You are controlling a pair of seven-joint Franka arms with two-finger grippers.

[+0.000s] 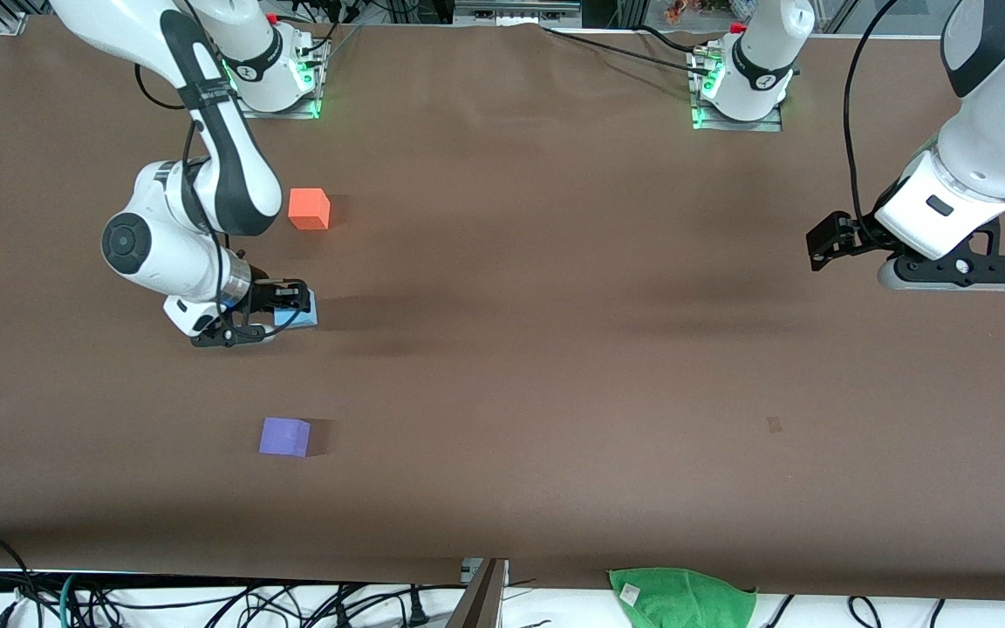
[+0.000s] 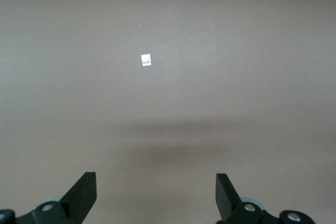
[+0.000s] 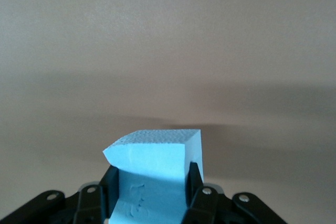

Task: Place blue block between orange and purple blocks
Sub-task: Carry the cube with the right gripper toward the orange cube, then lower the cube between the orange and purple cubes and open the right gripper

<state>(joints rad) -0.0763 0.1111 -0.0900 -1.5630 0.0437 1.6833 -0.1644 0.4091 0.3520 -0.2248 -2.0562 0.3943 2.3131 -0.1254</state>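
The robot's right gripper should release the blue block on the bare table about halfway from the orange block [image 1: 302, 323] to the purple block.
My right gripper [image 1: 290, 310] is shut on the light blue block [image 1: 304, 310], holding it low over the table in the stretch between the other two cubes. In the right wrist view the blue block [image 3: 157, 156] sits between the black fingers [image 3: 193, 179], and I cannot tell whether it touches the table. The orange block [image 1: 309, 208] lies farther from the front camera, and the purple block [image 1: 284, 436] lies nearer. My left gripper [image 1: 827, 242] waits open and empty over the left arm's end of the table; it also shows in the left wrist view [image 2: 156, 184].
A green cloth [image 1: 681, 597] lies at the table's near edge, with cables [image 1: 206, 602] along that edge. A small white tag [image 2: 146, 60] lies on the brown table under the left gripper.
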